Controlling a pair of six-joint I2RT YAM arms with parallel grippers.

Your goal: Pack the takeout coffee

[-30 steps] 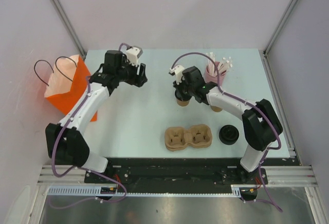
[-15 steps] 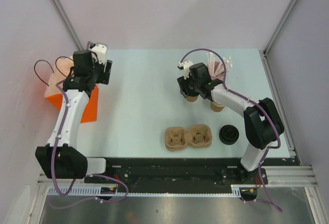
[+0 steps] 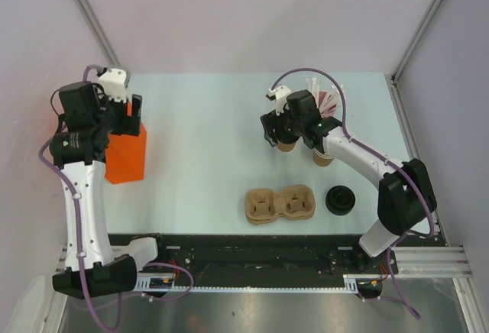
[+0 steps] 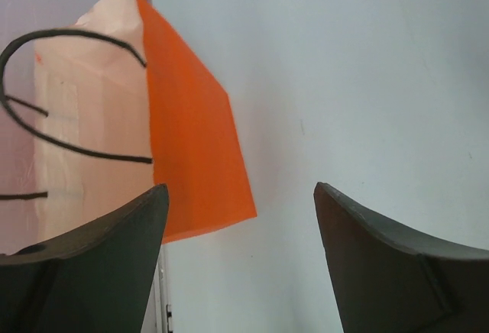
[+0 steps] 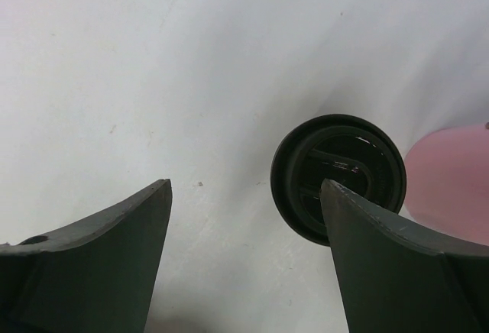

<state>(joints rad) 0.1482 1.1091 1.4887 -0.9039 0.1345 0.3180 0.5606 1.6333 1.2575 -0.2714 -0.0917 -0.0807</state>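
My left gripper needs to close on the orange paper bag's rim [image 3: 112, 135] [image 4: 153, 162] on the side that faces the middle of the table, by the near end of its handle.
The takeout coffee [image 5: 338, 176], a brown cup with a round black lid, stands on the table next to the pink straw holder [image 5: 451, 188]. My right gripper [image 5: 244, 188] hangs open above it; its right fingertip overlaps the lid's near edge in the wrist view, and nothing is between the fingers. In the top view only the brown side of the takeout coffee [image 3: 287, 147] shows under the right gripper [image 3: 281, 133]. My left gripper [image 4: 238, 188] is open and empty, hovering by the orange paper bag [image 4: 191, 142]. The bag [image 3: 126, 153] is at the table's left edge, with the left gripper [image 3: 130, 115] above it.
A brown two-cup carrier [image 3: 280, 203] lies near the front centre. A loose black lid [image 3: 341, 199] sits to its right. Another brown cup [image 3: 323, 157] stands partly under the right arm. The pink straw holder [image 3: 325, 104] stands at the back right.
The right gripper moved the cup slightly right, then opened above it. The left arm swung left from over the table's back left part to over the orange bag.
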